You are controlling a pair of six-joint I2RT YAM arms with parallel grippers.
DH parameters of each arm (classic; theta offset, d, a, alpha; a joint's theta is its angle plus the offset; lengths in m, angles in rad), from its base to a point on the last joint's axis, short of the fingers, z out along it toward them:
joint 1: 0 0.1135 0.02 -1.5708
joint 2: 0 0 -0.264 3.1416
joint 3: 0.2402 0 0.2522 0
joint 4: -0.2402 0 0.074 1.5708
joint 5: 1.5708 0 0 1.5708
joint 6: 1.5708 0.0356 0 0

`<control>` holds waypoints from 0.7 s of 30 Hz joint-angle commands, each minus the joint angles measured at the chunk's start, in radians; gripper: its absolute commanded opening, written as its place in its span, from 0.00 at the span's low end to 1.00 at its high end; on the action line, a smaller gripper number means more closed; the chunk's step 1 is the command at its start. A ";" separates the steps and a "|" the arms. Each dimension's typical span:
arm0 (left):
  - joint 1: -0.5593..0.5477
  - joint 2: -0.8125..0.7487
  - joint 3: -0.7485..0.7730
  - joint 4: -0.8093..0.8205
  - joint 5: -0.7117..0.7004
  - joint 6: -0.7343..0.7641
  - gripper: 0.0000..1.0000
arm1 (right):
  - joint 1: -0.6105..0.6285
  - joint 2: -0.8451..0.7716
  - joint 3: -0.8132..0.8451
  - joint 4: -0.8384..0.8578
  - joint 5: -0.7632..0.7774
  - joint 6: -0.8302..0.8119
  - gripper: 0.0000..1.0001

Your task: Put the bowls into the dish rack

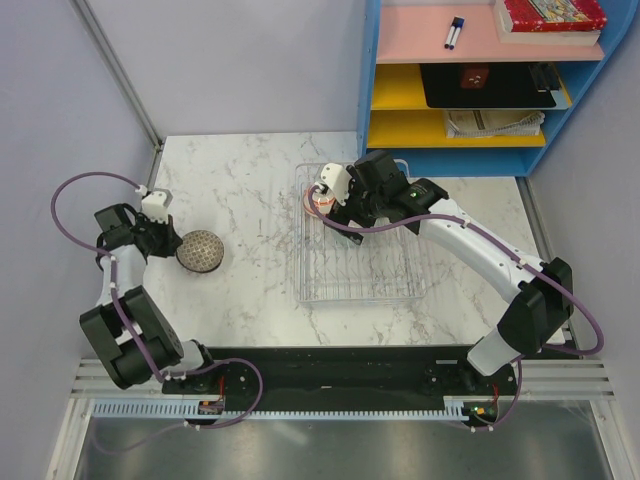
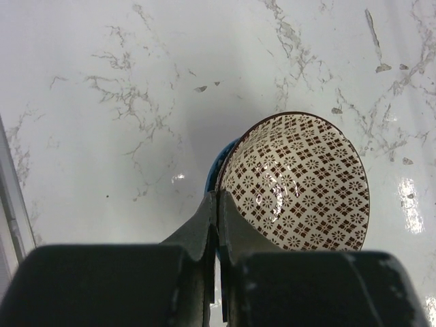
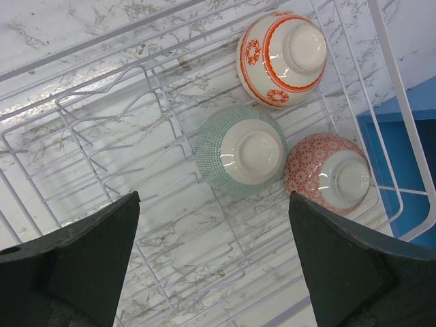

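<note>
The blue bowl sits tight under the tilted brown-patterned bowl, so the robot's left gripper needs to open and take only the brown-patterned bowl's rim (image 2: 233,152) before lifting.
My left gripper (image 1: 172,243) (image 2: 218,196) is shut on the left rim of a brown-patterned bowl (image 1: 200,251) (image 2: 300,184) on the marble table left of the dish rack (image 1: 360,275). A sliver of a blue bowl (image 2: 212,174) shows right under it. My right gripper (image 1: 325,200) (image 3: 212,204) is open and empty above the rack's far left corner. Three bowls lie upside down on the rack floor (image 3: 170,184): a white one with red pattern (image 3: 283,58), a pale green one (image 3: 242,150) and a red-patterned one (image 3: 330,174). The arm mostly hides them in the top view.
A blue and yellow shelf unit (image 1: 480,90) stands just behind the rack at the far right; its blue base (image 3: 395,136) shows past the rack's rim. The rack has raised wire dividers (image 3: 116,136). A wall post (image 1: 120,75) borders the table's left side.
</note>
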 commanded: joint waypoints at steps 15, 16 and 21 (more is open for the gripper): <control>0.029 -0.232 -0.062 -0.033 -0.152 0.029 0.02 | 0.003 -0.032 0.015 0.024 -0.018 0.018 0.98; 0.029 -0.243 -0.068 -0.033 -0.156 0.028 0.02 | 0.002 -0.032 0.018 0.023 -0.020 0.020 0.98; 0.033 -0.280 -0.086 -0.032 -0.141 0.021 0.02 | 0.002 -0.028 0.020 0.021 -0.024 0.021 0.97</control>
